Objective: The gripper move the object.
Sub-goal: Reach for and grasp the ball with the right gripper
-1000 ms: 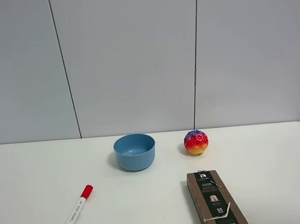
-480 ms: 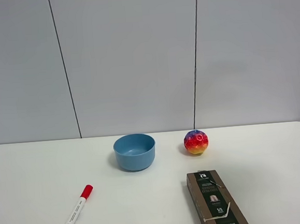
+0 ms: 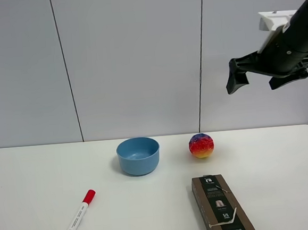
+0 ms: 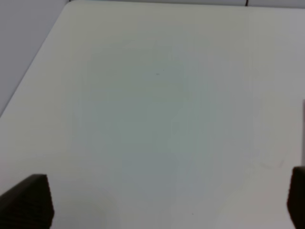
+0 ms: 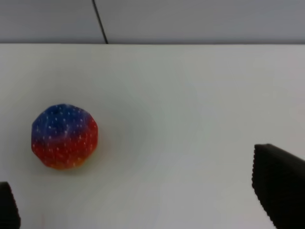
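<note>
The right gripper I use should next move down and close around the widest part [image 3: 201, 145] [image 5: 65, 136] of the rainbow ball, near the blue bowl.
The rainbow ball [image 3: 201, 145] rests on the white table [image 3: 285, 158], just right of the blue bowl [image 3: 138, 155]. My right gripper [image 3: 252, 85] hangs high above the table, up and to the right of the ball, with its jaws wide open and empty. In the right wrist view the ball [image 5: 64, 136] lies ahead of the open gripper [image 5: 143, 202], nearer one finger. My left gripper [image 4: 162, 200] is open over bare table and does not show in the exterior view.
A red-capped marker [image 3: 77, 219] lies at the front left. A brown box [image 3: 222, 205] lies at the front, right of centre, in front of the ball. A grey panelled wall stands behind the table.
The right arm has swung into the exterior view from the right edge, high above the table. The ball, bowl, marker and box have not moved.
</note>
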